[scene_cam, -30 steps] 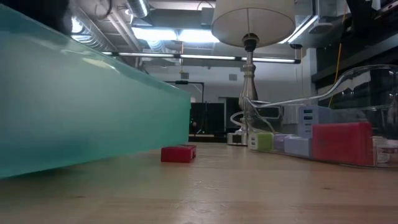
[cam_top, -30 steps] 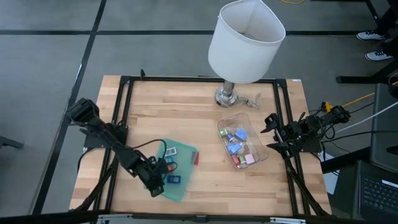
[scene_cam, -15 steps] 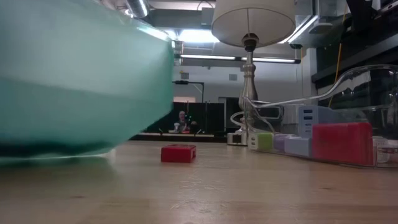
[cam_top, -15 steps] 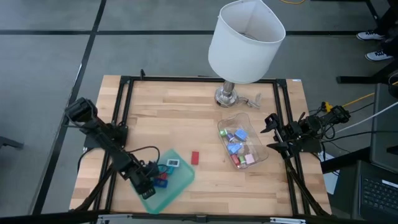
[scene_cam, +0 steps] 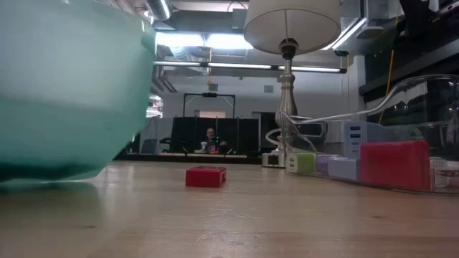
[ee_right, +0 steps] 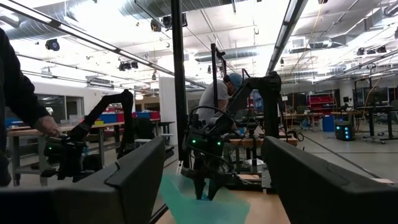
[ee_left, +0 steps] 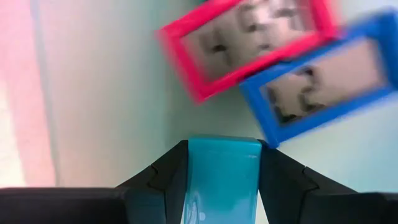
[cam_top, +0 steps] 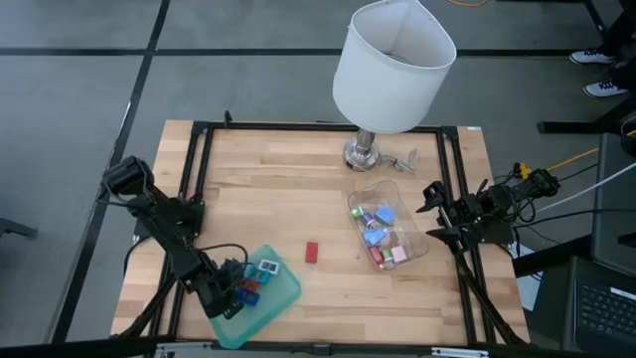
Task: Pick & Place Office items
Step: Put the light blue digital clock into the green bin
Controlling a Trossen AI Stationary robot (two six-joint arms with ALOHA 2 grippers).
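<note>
The light blue clock will leave my left gripper inside the green tray, farther back over the wood, about level with the lone red item [cam_top: 247, 254].
The green tray [cam_top: 266, 300] lies near the table's front left corner and fills the left of the low view [scene_cam: 64, 93]. It carries small office items: a light-blue one [cam_top: 268, 267], a red-framed one [ee_left: 245, 40] and a blue-framed one [ee_left: 323, 81]. My left gripper [cam_top: 225, 300] is shut on the light blue clock. One red item [cam_top: 311, 252] lies alone on the wood [scene_cam: 206, 176]. Several more items sit in the clear tub [cam_top: 388, 227]. My right gripper [cam_top: 433, 211] waits open at the right edge, raised off the table. My left gripper pinches the light blue clock inside the tray between the two fingers. The fingers [ee_left: 163, 177] come steeply from above, both inside the tray. Whether the tray's underside rests on the table cannot be told.
A lamp with a white shade [cam_top: 393, 65] stands at the far middle, with its cord [cam_top: 405, 159] beside its base. A black frame [cam_top: 199, 159] runs round the table. Bare wood lies between the tray and the tub.
My left gripper has gone toward the table's near-left corner and rolled about, still shut on the light blue clock. The tray has slid and turned with it, carrying its items. The lone red item stayed put and now lies well clear of the tray.
</note>
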